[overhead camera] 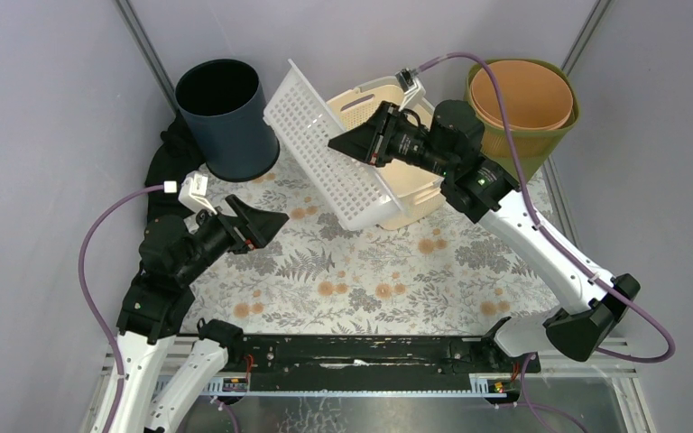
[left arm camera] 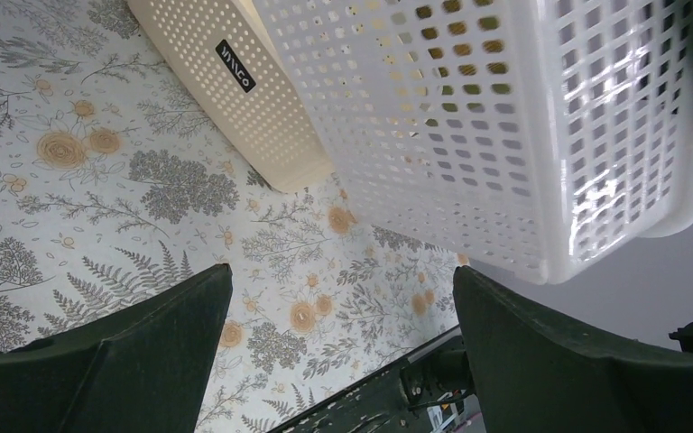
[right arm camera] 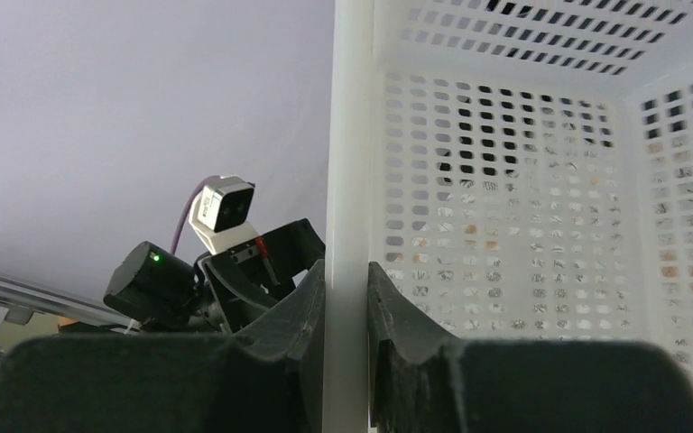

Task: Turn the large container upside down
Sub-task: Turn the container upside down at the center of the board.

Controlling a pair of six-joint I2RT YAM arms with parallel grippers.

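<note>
Next, my right gripper lets go of the white basket on the floral mat (overhead camera: pixel 294 231) between my left gripper and the cream basket.
The large white perforated basket (overhead camera: pixel 325 153) is lifted off the table and tipped steeply on edge, its bottom facing left and its opening facing right. My right gripper (overhead camera: pixel 338 142) is shut on its rim; in the right wrist view the white rim (right arm camera: pixel 347 135) runs straight between my pinched jaws (right arm camera: pixel 346 271). My left gripper (overhead camera: pixel 275 221) is open and empty, high over the floral mat to the left and front of the basket. In the left wrist view the white basket (left arm camera: pixel 505 117) hangs above my open left gripper (left arm camera: pixel 343 275).
A cream perforated basket (overhead camera: pixel 415 194) sits behind and under the white one, also in the left wrist view (left arm camera: pixel 235 90). A dark blue bin (overhead camera: pixel 226 117) stands at the back left. An orange pot (overhead camera: pixel 519 95) sits in a green basket (overhead camera: pixel 541 140) at the back right.
</note>
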